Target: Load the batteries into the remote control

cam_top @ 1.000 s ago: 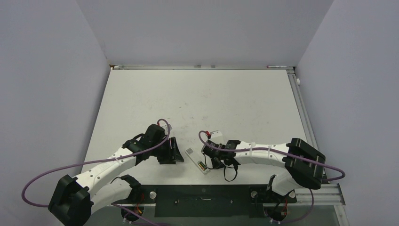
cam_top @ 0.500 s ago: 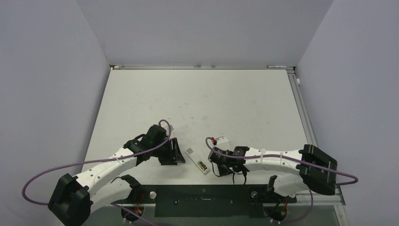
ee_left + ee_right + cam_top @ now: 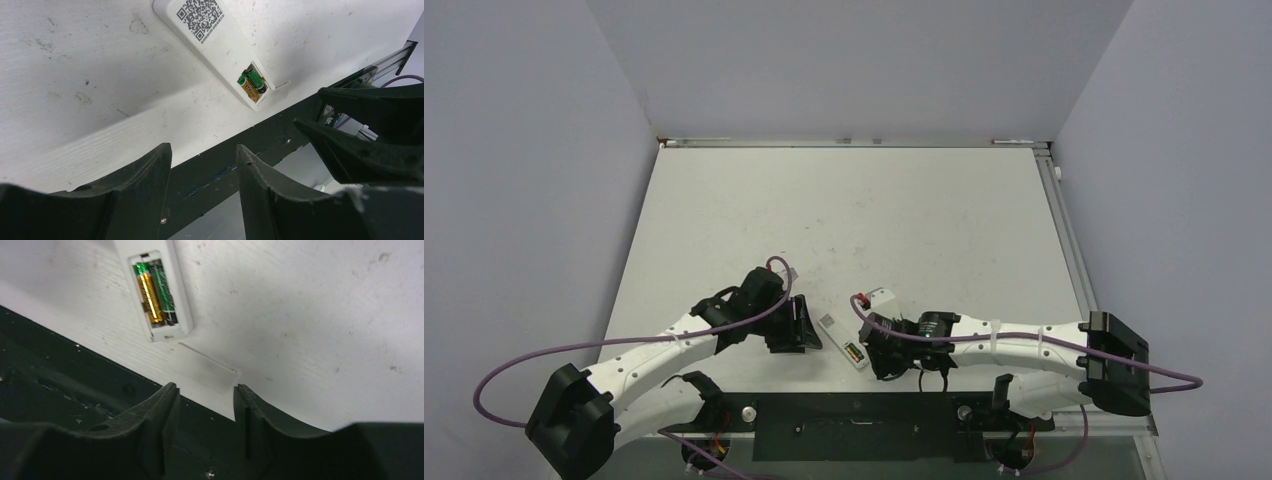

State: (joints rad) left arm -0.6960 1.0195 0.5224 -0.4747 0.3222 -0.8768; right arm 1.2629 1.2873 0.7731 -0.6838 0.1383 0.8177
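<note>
The cover plate sits crooked past the end of the remote control, so the robot's right gripper should first pinch the cover plate's long sides (image 3: pixel 209 358) and straighten it.
The white remote control (image 3: pixel 837 334) lies slanted near the table's front edge, recess side up. Both batteries sit side by side in its open recess (image 3: pixel 855 353). In the right wrist view the gold-orange battery (image 3: pixel 149 298) and the dark greenish one (image 3: pixel 164 289) lie in the remote (image 3: pixel 150 255). A thin white cover plate (image 3: pixel 206 367) lies loose just past the remote's end. My right gripper (image 3: pixel 204 390) is open and empty, just right of the remote (image 3: pixel 880 350). My left gripper (image 3: pixel 202 150) is open and empty, just left of the remote (image 3: pixel 804 326). The left wrist view shows the remote (image 3: pixel 212 40) with its batteries (image 3: pixel 251 85).
A black rail (image 3: pixel 854 418) runs along the table's near edge right below the remote. A small white tag (image 3: pixel 882 297) sits on the right arm's purple cable. Grey walls enclose the table on three sides.
My right arm has stretched out lower, and its gripper has slid toward the near edge beside the remote's battery end. My left gripper has edged slightly right and nearer. The remote has not moved.
</note>
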